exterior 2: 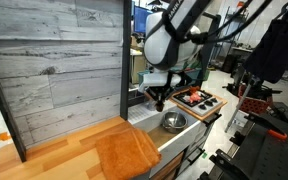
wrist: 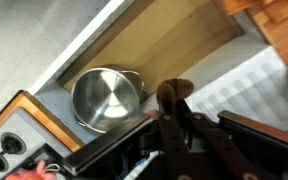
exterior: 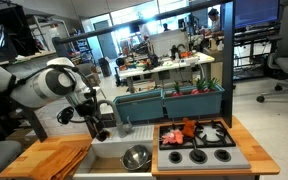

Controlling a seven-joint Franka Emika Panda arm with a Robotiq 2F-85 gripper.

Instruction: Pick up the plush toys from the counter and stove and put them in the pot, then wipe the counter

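Observation:
My gripper has the brown plush toy. It will let go of the toy from above the shiny steel pot (exterior: 137,158) (wrist: 111,100) in the sink.
The shiny steel pot (exterior: 136,157) stands in the pale sink recess between the wooden counter (exterior: 52,158) and the grey stove (exterior: 222,150). It also shows in the other exterior view (exterior 2: 172,121) and in the wrist view (wrist: 105,97). A red-orange plush toy (exterior: 185,131) lies on the stove's back burners; an edge of another, pink plush toy shows in the wrist view (wrist: 36,172). My gripper (wrist: 174,92) hovers just beside the pot, above the sink. Its fingers are drawn together on a small brown soft lump (wrist: 174,86), apparently a plush toy. The gripper shows in both exterior views (exterior: 100,130) (exterior 2: 159,101).
A flat folded orange cloth (exterior 2: 129,155) lies on the wooden counter (exterior 2: 59,155). A grey plank wall (exterior 2: 54,60) stands behind the counter. Teal bins (exterior: 169,100) sit behind the stove. The stove (exterior 2: 197,98) has a row of black knobs at its front.

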